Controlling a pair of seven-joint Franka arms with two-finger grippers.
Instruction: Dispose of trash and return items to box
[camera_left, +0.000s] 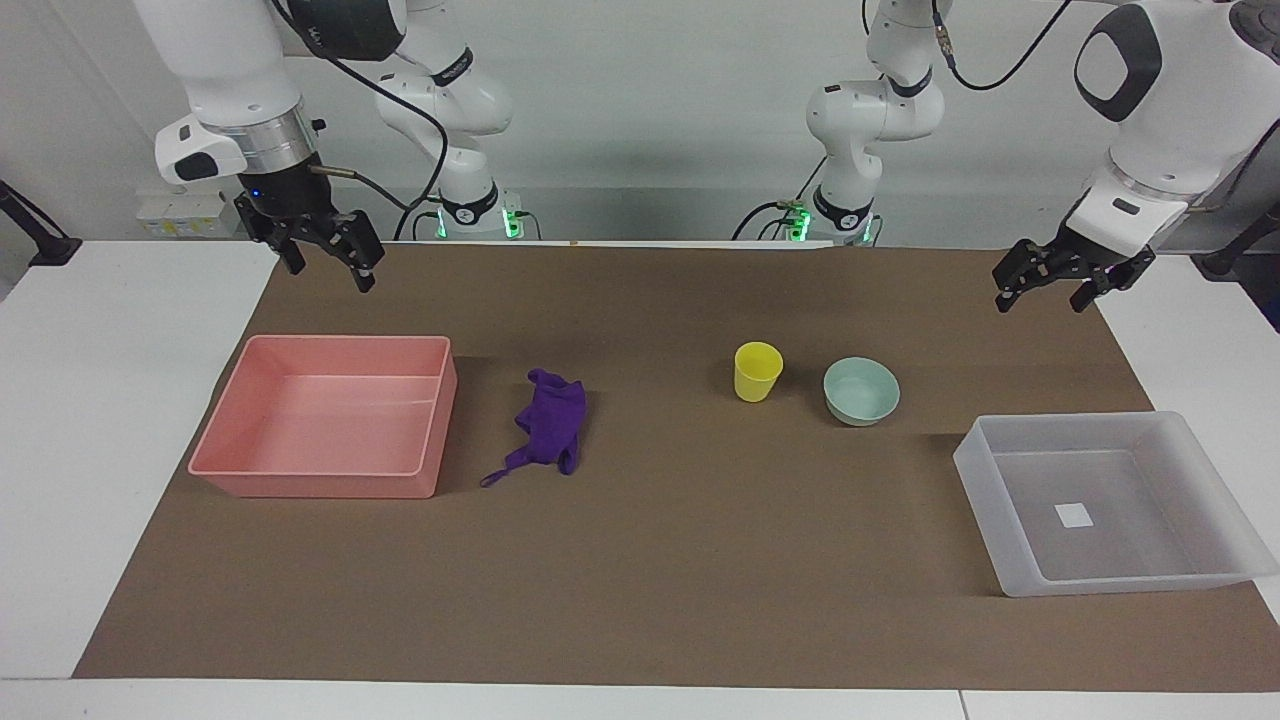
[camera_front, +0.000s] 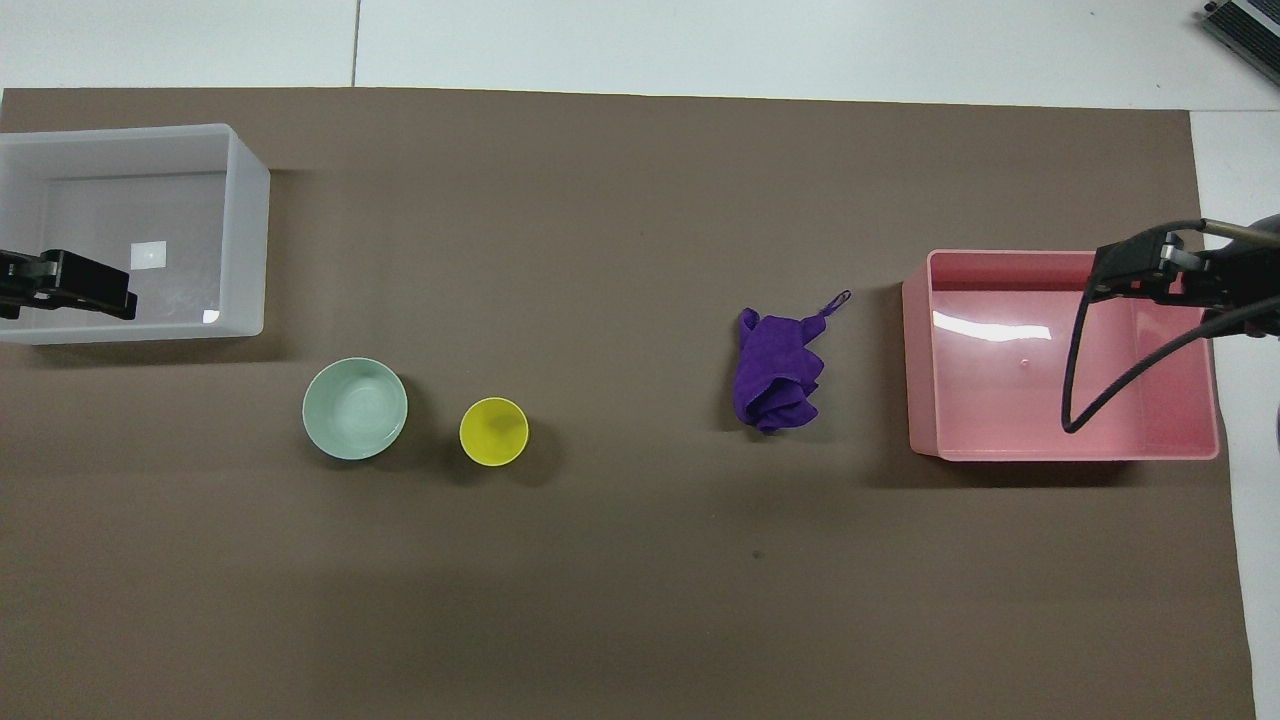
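Next, I close my left gripper on the mint-green bowl's rim (camera_front: 306, 394), on the side that faces away from the yellow cup.
The purple cloth (camera_left: 550, 425) (camera_front: 778, 375) lies crumpled on the brown mat beside the pink tray, its string loop pointing away from the robots. The yellow cup (camera_left: 757, 372) (camera_front: 494, 431) stands upright beside the mint-green bowl (camera_left: 861, 390) (camera_front: 355, 408), the bowl toward the left arm's end. The translucent bin (camera_left: 1120, 580) (camera_front: 245, 240) sits empty at the left arm's end, farther from the robots than the bowl. My left gripper (camera_left: 1042, 298) (camera_front: 70, 285) is open and empty, raised over the bin. My right gripper (camera_left: 330, 268) (camera_front: 1140, 270) is open and empty, raised near the tray.
The pink tray (camera_left: 315, 480) (camera_front: 920, 360) sits empty at the right arm's end of the mat. White table shows around the brown mat (camera_left: 700, 560). A black cable hangs from the right wrist over the tray in the overhead view.
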